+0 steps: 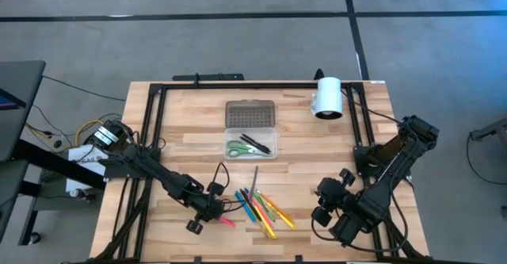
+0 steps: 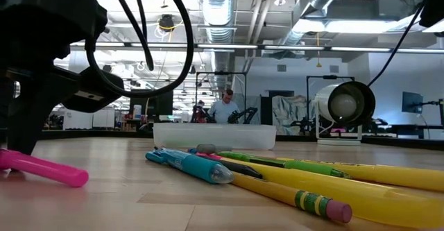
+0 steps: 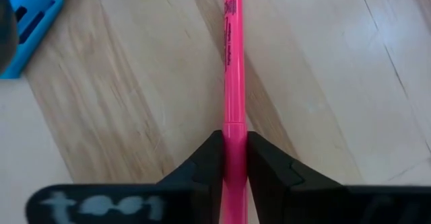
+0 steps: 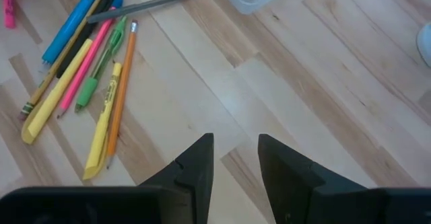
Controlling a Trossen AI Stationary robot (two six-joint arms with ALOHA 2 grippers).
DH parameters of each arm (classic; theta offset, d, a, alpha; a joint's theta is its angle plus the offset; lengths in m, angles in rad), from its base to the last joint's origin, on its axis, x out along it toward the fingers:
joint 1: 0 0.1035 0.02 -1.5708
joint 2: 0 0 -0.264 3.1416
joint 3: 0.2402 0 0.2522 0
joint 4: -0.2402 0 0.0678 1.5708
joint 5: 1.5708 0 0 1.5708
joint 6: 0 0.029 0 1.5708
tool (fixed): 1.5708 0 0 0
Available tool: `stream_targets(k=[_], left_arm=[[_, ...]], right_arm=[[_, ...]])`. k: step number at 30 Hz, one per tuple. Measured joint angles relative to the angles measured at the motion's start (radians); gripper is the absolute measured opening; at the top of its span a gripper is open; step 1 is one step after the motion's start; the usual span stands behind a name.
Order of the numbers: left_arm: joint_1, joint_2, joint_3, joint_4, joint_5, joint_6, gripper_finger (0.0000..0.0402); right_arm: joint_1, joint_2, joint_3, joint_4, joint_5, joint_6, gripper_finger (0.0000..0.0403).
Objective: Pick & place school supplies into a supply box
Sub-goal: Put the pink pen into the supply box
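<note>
My left gripper will release the pink pen in the clear supply box (image 1: pixel 254 138), across the black pens.
My left gripper (image 1: pixel 212 210) is shut on a pink pen (image 3: pixel 232 62) at the near left of the table. Right of it lies a loose pile of school supplies (image 1: pixel 261 204): blue, green, orange, pink and yellow pens and pencils flat on the wood, with a grey pencil (image 1: pixel 255 177) at its far end. The clear supply box (image 1: pixel 231 135) stands farther back. Green-handled scissors (image 1: pixel 238 149) and two black pens (image 1: pixel 255 143) lie in it, and its dotted lid (image 1: pixel 250 113) lies behind it. My right gripper (image 1: pixel 323 207) hangs open above bare wood to the right of the pile. My left gripper pinches the pink pen between its two fingers near one end of the barrel (image 3: pixel 234 158). The fingers slant down from above and lie across the pen. In the low view the pen's free end (image 2: pixel 75 178) lies on the table.
A white cylinder (image 1: pixel 327 97) stands on a frame at the far right. A black metal frame (image 1: pixel 198 83) borders the far edge and both sides of the table. Bare wood lies between the pile and the box (image 4: pixel 229 83). A person (image 2: pixel 223 109) stands in the room beyond.
</note>
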Motion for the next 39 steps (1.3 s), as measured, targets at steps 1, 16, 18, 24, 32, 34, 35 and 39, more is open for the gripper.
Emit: stream_targets(k=[1, 16, 18, 24, 32, 34, 35, 39], left_arm=[[0.001, 0.000, 0.000, 0.001, 0.001, -0.005, 0.0046], [0.050, 0.000, 0.003, 0.026, -0.004, -0.079, 0.0043], [0.058, 0.000, 0.014, 0.024, -0.023, -0.079, 0.0043], [0.086, 0.000, 0.062, 0.028, -0.039, -0.065, 0.0043], [0.147, 0.000, 0.157, 0.006, -0.045, 0.010, 0.0043], [0.168, 0.000, 0.181, -0.018, -0.058, 0.042, 0.0043], [0.180, 0.000, 0.191, -0.027, -0.068, 0.057, 0.0043], [0.251, 0.000, 0.221, -0.055, -0.102, 0.112, 0.0043]], right_arm=[[0.000, 0.000, 0.000, 0.000, 0.002, 0.000, 0.0111], [0.000, 0.000, 0.000, -0.001, 0.019, 0.000, 0.0111], [0.000, 0.000, 0.000, -0.002, 0.019, 0.000, 0.0111], [0.000, 0.000, 0.000, -0.003, 0.018, -0.001, 0.0111], [0.000, 0.000, 0.000, -0.002, 0.018, 0.000, 0.0111], [0.000, 0.000, 0.000, -0.001, 0.018, 0.000, 0.0111], [0.000, 0.000, 0.000, -0.001, 0.018, 0.000, 0.0111], [0.000, 0.000, 0.000, -0.001, 0.018, 0.000, 0.0111]])
